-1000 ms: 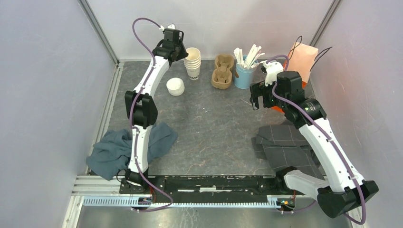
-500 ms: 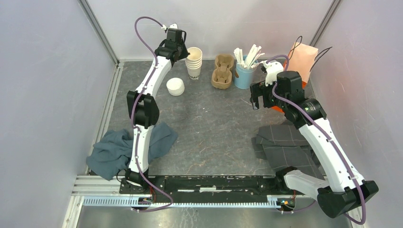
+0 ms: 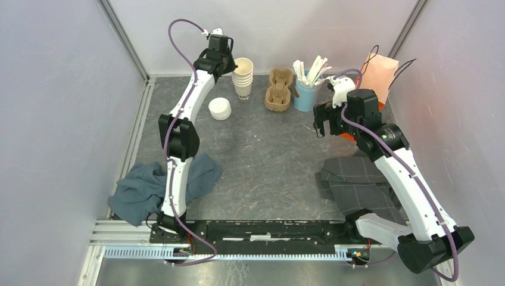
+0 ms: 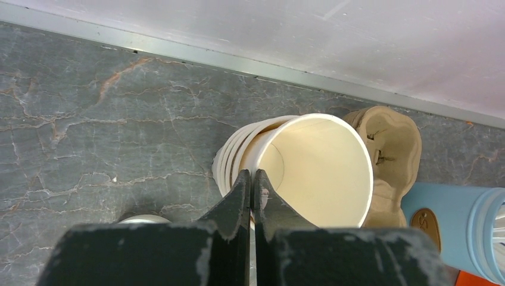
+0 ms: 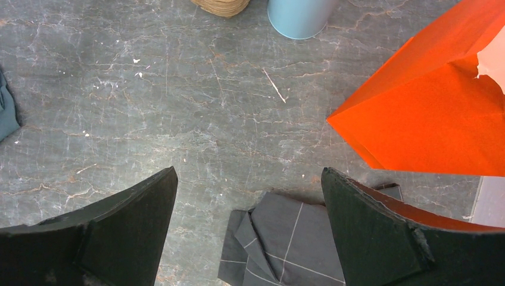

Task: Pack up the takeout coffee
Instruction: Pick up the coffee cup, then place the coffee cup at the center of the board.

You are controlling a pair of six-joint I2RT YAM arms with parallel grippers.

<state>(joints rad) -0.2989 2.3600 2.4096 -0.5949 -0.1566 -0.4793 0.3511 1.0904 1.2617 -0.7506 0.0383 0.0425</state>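
Observation:
The robot's left gripper needs to release the top paper cup on the bare table [image 3: 302,197], next to the grey checked cloth.
No capped takeout coffee shows in any view. A stack of lidless cream paper cups [image 3: 242,78] stands at the back of the table. My left gripper [image 3: 231,64] is at the stack's left rim. In the left wrist view it [image 4: 252,174] is shut on the wall of the top cup [image 4: 315,170], one finger inside and one outside. A low stack of white lids [image 3: 220,108] lies in front of the cups. My right gripper [image 3: 320,122] hovers open over bare table [image 5: 250,179], holding nothing.
A brown pulp cup carrier [image 3: 280,89] and a blue tub of stirrers [image 3: 305,94] stand right of the cups. An orange paper bag [image 3: 379,74] is at the back right. A grey checked cloth [image 3: 357,185] lies right, a blue cloth [image 3: 143,187] left.
My left gripper has closed onto the rim of the top cup and shifted slightly right. The right arm has not moved.

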